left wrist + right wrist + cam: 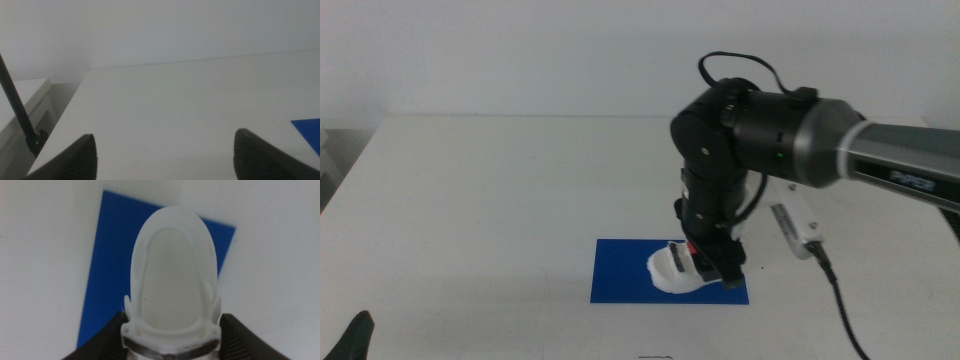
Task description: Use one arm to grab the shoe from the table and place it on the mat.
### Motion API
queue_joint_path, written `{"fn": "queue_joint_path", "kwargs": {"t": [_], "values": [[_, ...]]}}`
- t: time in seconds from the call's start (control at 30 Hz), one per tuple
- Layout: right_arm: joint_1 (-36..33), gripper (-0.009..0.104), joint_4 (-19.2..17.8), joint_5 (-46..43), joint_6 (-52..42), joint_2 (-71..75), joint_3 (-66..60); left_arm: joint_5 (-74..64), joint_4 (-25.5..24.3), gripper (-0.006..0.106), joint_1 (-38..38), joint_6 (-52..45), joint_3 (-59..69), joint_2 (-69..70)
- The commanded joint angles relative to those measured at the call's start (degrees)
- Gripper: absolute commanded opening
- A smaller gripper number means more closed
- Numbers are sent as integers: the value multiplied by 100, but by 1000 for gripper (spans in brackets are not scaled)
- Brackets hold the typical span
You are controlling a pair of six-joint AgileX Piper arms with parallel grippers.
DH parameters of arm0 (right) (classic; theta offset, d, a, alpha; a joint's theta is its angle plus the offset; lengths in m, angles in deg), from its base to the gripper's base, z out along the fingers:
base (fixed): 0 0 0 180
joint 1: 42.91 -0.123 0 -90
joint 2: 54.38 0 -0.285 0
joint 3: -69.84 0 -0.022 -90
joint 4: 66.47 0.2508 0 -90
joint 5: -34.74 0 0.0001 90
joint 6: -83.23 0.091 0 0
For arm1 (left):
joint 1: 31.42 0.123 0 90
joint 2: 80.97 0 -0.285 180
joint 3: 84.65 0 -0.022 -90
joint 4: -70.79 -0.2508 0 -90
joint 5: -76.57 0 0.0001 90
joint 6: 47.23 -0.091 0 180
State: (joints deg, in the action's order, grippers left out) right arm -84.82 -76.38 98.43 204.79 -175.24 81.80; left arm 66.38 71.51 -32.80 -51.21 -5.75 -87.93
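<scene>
Next, I release the white shoe from my right gripper at the middle of the dark blue mat [668, 257] [169, 305], a little towards the mat's far edge.
The white shoe [672, 270] is held at its heel end by my right gripper [715, 262], which is shut on it over the right half of the dark blue mat [620, 270]. The shoe's toe points left along the mat. In the right wrist view the shoe [172, 280] fills the space between the two jaws of the right gripper [172, 340], with the mat [115, 255] beneath it. I cannot tell whether the sole touches the mat. My left gripper [355, 335] waits at the bottom left corner, and the left wrist view shows it [165, 155] open and empty.
The white table [500, 200] spreads around the mat. A white camera block with a black cable [800, 235] hangs off the right arm beside the mat. The left wrist view shows the table's left edge, a black pole [20, 115] and a corner of the mat [310, 130].
</scene>
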Motion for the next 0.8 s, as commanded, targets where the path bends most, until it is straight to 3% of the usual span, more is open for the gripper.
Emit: {"fn": "queue_joint_path", "kwargs": {"t": [0.0, 0.1, 0.27, 0.77], "values": [[-9, -1, 25, 277, 108, 97, 493, 473, 49, 94, -15, 84, -19, 108], [-9, -1, -2, 1123, 108, -236, 1173, 473, 49, 94, -15, 84, -19, 108], [-14, -1, -78, 1080, 108, -522, 1700, 473, 49, 94, -15, 84, -19, 108], [-9, -1, -2, 1075, 108, -916, 1730, 473, 49, 94, -15, 84, -19, 108]]}}
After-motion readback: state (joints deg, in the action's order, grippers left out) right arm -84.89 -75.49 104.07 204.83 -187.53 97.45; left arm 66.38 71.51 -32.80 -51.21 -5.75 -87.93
